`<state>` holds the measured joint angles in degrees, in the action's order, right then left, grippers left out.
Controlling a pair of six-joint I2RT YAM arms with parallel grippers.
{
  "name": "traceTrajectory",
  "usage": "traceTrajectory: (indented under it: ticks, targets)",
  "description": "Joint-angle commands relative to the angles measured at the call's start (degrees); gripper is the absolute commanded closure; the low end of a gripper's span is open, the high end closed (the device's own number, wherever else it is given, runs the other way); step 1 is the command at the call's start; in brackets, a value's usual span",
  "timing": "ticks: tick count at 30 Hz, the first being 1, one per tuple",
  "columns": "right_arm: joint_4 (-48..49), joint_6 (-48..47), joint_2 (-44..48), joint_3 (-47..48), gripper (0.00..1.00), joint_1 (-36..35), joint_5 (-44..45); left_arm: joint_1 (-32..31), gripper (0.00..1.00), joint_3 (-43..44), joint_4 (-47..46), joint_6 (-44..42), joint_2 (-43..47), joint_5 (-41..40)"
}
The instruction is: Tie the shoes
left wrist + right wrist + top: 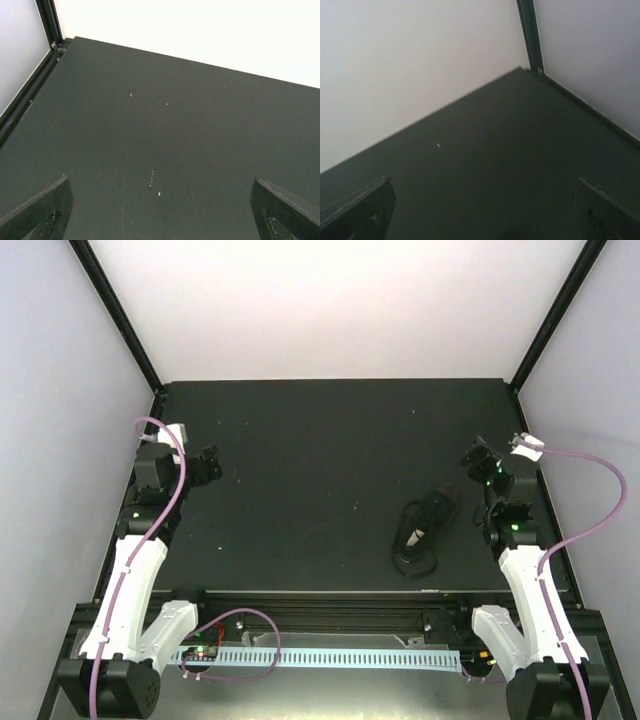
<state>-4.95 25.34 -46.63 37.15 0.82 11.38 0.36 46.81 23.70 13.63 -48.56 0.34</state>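
Observation:
Next, I close my right gripper on the crossed laces (429, 519) in the middle of the black shoe, between its rows of eyelets.
A small black lace-up shoe (428, 523) with a pale lining lies on the black table top at the right front; its thin black laces (412, 558) loop toward the near edge. It shows in neither wrist view. My left gripper (209, 466) is open and empty at the far left, far from the shoe; its fingertips (40, 212) stand wide apart over bare table. My right gripper (476, 456) is open and empty, a little behind and right of the shoe; its fingertips (357, 207) stand wide apart.
The black table top (320, 460) is ringed by white walls with black corner posts (110, 300). A raised black rail (25, 100) runs along the left edge. A perforated strip (330, 657) and cables lie below the near edge.

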Motion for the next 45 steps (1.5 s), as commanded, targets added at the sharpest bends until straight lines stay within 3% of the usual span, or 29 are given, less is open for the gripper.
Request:
traceTrajectory:
  ticks: [1, 8, 12, 15, 18, 25, 32, 41, 45]
  targets:
    - [-9.1, 3.68, -0.64, 1.87, 0.0, 0.11, 1.92, 0.34, 0.01, -0.13, 1.38, -0.52, -0.72, 1.0]
    - [-15.75, 3.96, -2.86, 2.61, 0.0, -0.02, -14.62, 0.33, 0.01, 5.19, 4.04, -1.08, -4.35, 0.73]
    - [-16.89, 7.14, -4.11, -0.63, 0.0, -3.43, -23.05, -0.86, 0.01, 7.17, -0.69, -2.49, -4.28, 11.81]
    - [-21.22, 9.28, -7.67, -0.52, 0.0, -9.93, -19.81, -6.12, 0.01, 10.08, -1.13, -6.66, -5.92, 14.76]
    - [-23.9, 12.21, -11.38, -1.61, 0.0, -15.26, -14.97, -9.2, 0.01, 11.42, -0.16, -10.09, -7.44, 11.75]
    - [-27.02, 14.92, -14.77, -4.09, 0.0, -16.02, -10.0, -9.23, 0.01, 5.84, -2.96, -12.14, -5.3, 5.24]
    - [-29.26, 14.14, -16.05, -3.37, 0.01, -16.56, -8.75, -9.19, 0.01, 5.22, -3.03, -12.37, -4.83, 4.93]
    - [-26.6, 14.6, -19.43, -4.21, 0.27, -18.85, -7.52, -9.28, 0.01, 5.1, -2.27, -11.78, -5.67, 5.2]
    - [-23.97, 13.49, -22.4, -4.12, 0.48, -19.14, -9.63, -9.24, 0.01, 5.06, -2.16, -11.95, -5.52, 4.68]
